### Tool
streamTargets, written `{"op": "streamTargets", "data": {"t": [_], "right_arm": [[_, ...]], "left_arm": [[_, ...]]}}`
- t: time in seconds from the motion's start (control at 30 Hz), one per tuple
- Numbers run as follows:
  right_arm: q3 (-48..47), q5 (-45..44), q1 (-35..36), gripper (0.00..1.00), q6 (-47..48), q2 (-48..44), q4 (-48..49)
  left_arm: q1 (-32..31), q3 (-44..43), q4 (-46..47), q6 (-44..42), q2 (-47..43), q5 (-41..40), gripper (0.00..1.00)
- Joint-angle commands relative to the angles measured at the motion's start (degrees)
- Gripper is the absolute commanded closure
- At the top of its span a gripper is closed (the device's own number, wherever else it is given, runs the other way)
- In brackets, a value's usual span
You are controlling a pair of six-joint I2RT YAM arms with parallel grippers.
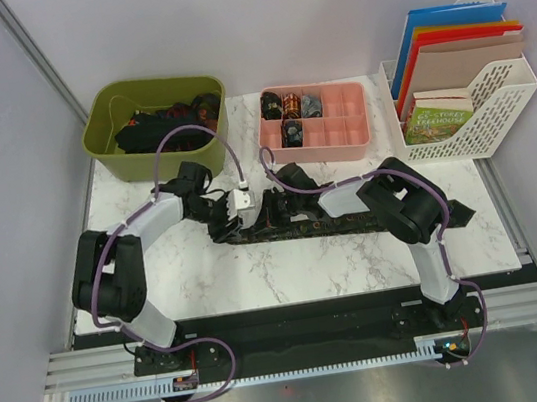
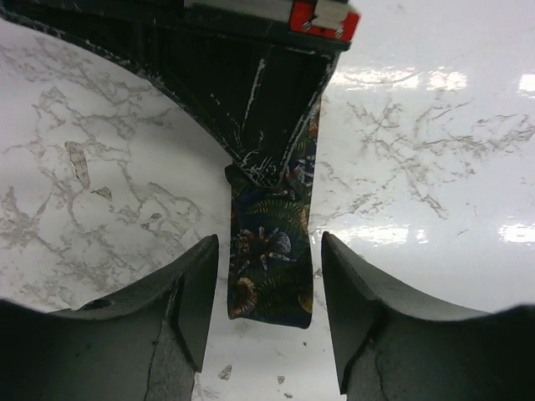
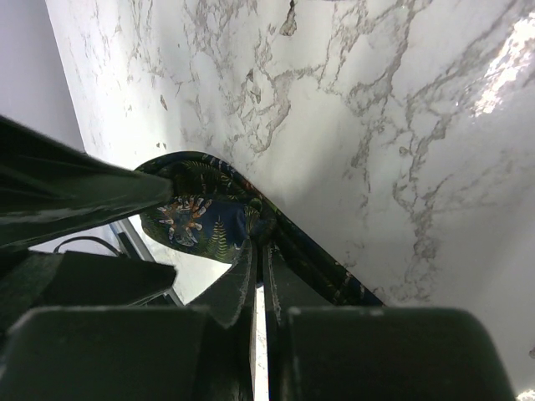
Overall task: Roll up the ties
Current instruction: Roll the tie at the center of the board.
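My left gripper will back off, pinch the outermost edge point(image 2: 270, 317) and fold it toward my right gripper, because the tie's flat end reaches past my left gripper's fingertips.
One of the ties point(image 1: 352, 221) lies stretched across the marble table, dark with a leafy pattern. Its narrow left end point(image 2: 272, 259) lies flat between the fingers of my left gripper point(image 2: 269, 301), which is open and touches nothing. My right gripper point(image 3: 263, 230) is shut on a fold of the tie point(image 3: 196, 217) close to that end. In the left wrist view its black fingers point(image 2: 259, 100) press down on the fabric just beyond the free end. From above, the left gripper point(image 1: 223, 220) and the right gripper point(image 1: 267, 206) stand close together over the tie's left part.
A green bin point(image 1: 103, 145) at the back left holds more dark ties. A pink divided tray point(image 1: 345, 134) behind the arms holds several rolled ties point(image 1: 285, 107). A white file rack point(image 1: 499, 116) with folders and books stands at the back right.
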State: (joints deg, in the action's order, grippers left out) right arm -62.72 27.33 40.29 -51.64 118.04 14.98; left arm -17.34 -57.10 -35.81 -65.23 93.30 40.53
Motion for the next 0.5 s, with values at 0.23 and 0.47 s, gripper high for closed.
{"op": "streamTargets", "data": {"t": [0.23,0.47], "right_arm": [[-0.2,-2.5,0.0,0.94,1.5,0.5,-1.4],[0.0,-2.7,0.1,0.94,1.7,0.5,-1.7]], "left_arm": [[-3.4,2.3,11.5,9.7,5.3,-18.8,0.49],[-1.6,0.9,4.7,7.8,0.0,-12.4,0.35]]}}
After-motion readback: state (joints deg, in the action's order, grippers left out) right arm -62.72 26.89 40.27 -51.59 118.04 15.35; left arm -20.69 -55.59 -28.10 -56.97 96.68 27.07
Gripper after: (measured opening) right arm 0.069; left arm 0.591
